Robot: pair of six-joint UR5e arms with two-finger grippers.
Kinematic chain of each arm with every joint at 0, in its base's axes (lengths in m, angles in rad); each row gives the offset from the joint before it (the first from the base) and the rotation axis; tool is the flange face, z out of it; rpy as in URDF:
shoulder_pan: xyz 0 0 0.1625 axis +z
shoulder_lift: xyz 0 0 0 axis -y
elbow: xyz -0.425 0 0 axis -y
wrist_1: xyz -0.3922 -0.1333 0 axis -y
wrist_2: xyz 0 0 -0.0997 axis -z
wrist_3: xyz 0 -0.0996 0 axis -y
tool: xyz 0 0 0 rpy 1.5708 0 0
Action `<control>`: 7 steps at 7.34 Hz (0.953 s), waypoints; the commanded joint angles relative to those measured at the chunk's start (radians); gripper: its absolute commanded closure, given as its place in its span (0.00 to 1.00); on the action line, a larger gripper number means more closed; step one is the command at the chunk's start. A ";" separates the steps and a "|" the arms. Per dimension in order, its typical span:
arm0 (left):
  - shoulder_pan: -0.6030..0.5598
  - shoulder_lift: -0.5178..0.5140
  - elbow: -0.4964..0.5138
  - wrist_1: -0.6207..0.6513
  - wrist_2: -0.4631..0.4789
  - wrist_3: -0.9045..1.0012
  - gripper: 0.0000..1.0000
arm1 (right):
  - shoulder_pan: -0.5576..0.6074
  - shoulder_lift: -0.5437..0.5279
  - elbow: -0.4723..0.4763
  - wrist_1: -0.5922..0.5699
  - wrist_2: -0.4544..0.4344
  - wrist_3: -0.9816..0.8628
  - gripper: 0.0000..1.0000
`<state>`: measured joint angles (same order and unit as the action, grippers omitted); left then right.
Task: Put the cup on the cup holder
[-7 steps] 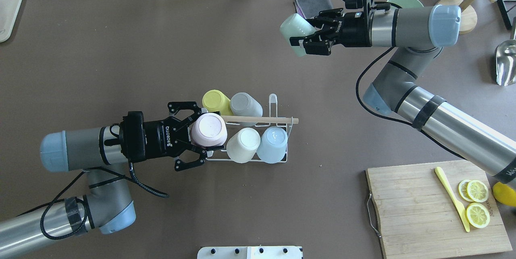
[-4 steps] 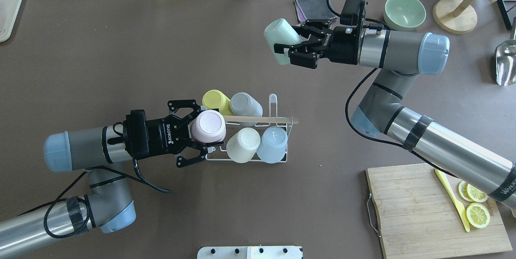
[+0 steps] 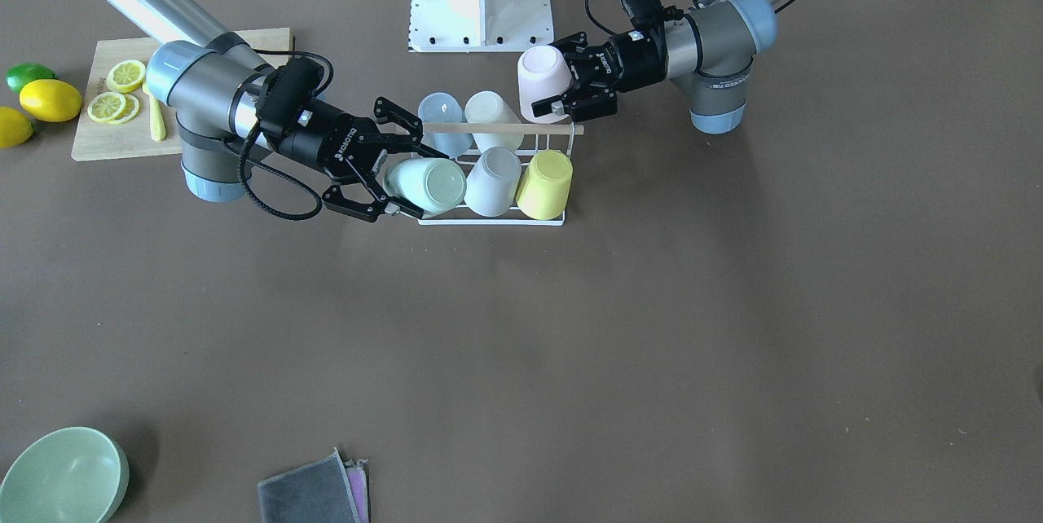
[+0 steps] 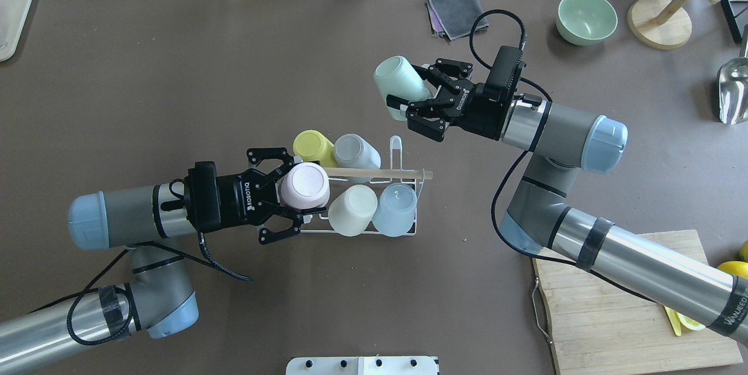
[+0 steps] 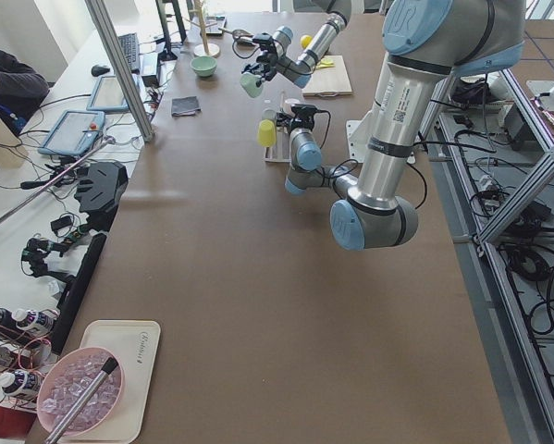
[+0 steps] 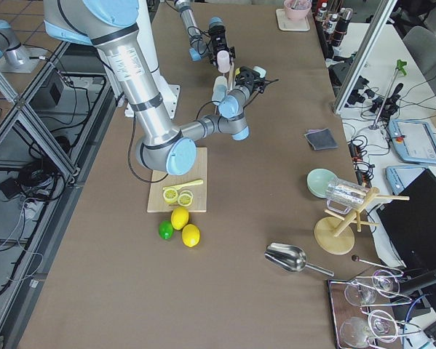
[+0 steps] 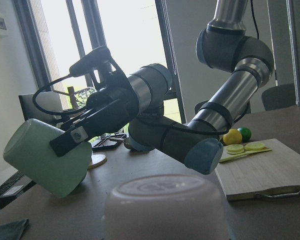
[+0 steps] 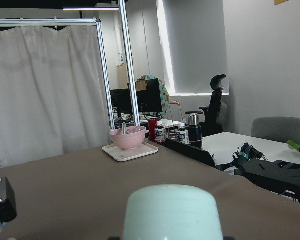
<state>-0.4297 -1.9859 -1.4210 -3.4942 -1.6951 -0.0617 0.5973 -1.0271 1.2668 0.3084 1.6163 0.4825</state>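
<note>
My right gripper is going to release the pale green cup on the cup holder's end (image 3: pixel 435 155), there beside the grey cup.
The cup holder (image 4: pixel 380 173) is a white wire rack with a wooden rod, near the table's middle; it also shows in the front view (image 3: pixel 489 220). Yellow (image 4: pixel 310 146), grey (image 4: pixel 356 152), cream (image 4: pixel 352 208) and blue (image 4: pixel 395 208) cups sit upside down on it. My left gripper (image 4: pixel 295 191) (image 3: pixel 558 79) is shut on a pink cup (image 4: pixel 304 185) (image 3: pixel 542 71), bottom up, at the rack's left end. My right gripper (image 4: pixel 412 91) (image 3: pixel 407 181) is shut on a pale green cup (image 4: pixel 394 80) (image 3: pixel 432 185), held in the air beyond the bare peg (image 4: pixel 396 144).
A cutting board (image 4: pixel 608 305) with lemon slices lies front right under my right arm. A green bowl (image 4: pixel 586 17), a grey cloth (image 4: pixel 453 4), a wooden stand (image 4: pixel 660 21) and a metal scoop (image 4: pixel 733 89) sit far right. A tray (image 4: pixel 11 18) is far left.
My right arm has carried the green cup left and nearer to the rack. My left gripper with the pink cup has shifted slightly down.
</note>
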 commanded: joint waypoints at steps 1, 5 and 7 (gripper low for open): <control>0.002 -0.005 -0.001 0.001 -0.003 -0.001 0.02 | -0.048 -0.005 0.020 0.003 -0.070 -0.071 1.00; 0.003 -0.005 -0.003 0.000 0.000 -0.007 0.02 | -0.085 -0.007 0.034 -0.008 -0.052 -0.073 1.00; 0.002 -0.004 -0.001 0.000 0.000 -0.009 0.02 | -0.061 -0.010 0.028 -0.006 0.037 -0.073 1.00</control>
<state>-0.4266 -1.9909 -1.4233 -3.4944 -1.6951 -0.0700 0.5225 -1.0352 1.2992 0.3015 1.6031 0.4103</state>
